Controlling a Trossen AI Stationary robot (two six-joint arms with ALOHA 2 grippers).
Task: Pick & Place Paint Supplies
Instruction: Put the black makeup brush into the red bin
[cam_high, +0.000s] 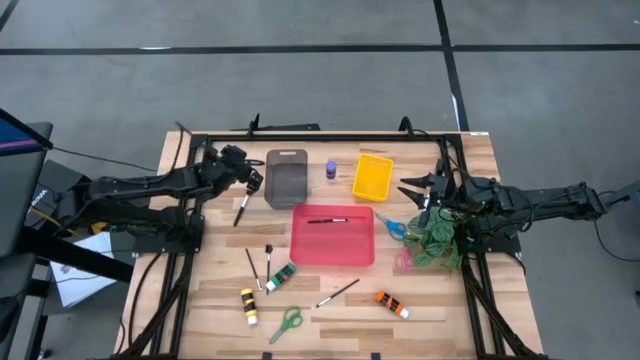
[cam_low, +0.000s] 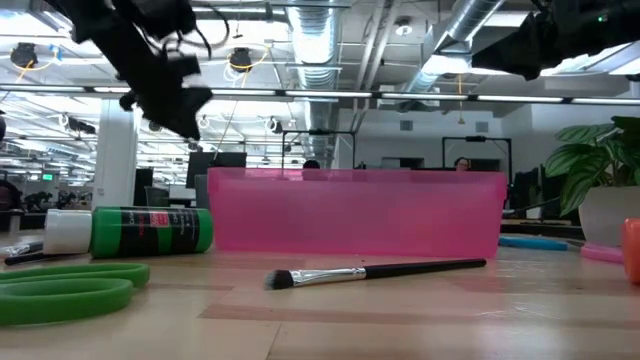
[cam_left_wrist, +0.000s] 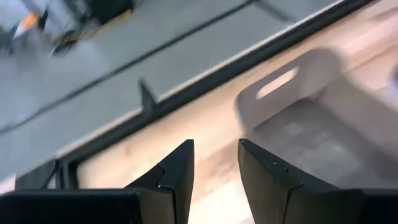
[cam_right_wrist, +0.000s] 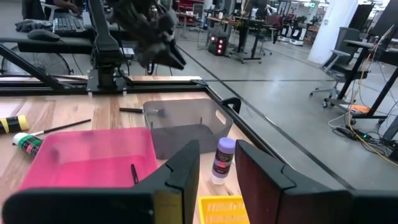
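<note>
The dark-handled brush lies beside the grey tray, and my left gripper needs to close on its bristle end (cam_high: 247, 196).
My left gripper (cam_high: 252, 183) hangs open above the table's far left, beside the grey tray (cam_high: 287, 178); nothing is between its fingers (cam_left_wrist: 177, 165). A dark-handled brush (cam_high: 241, 210) lies on the wood just nearer than it. My right gripper (cam_high: 412, 192) is open and holds nothing, raised at the right near the yellow tray (cam_high: 372, 176). A purple bottle (cam_right_wrist: 223, 159) stands beyond its fingers. One brush (cam_high: 327, 220) lies in the red tray (cam_high: 333, 250). Near the front edge lie brushes (cam_high: 252, 268), a green tube (cam_high: 281, 277), a yellow tube (cam_high: 249, 305), green scissors (cam_high: 286, 323) and an orange tube (cam_high: 392, 304).
A leafy plant (cam_high: 437, 240) stands at the right, under my right arm, with blue scissors (cam_high: 392, 227) beside it. A dark frame rail (cam_high: 320, 135) runs along the table's far edge. Another brush (cam_low: 375, 272) lies in front of the red tray (cam_low: 355, 210).
</note>
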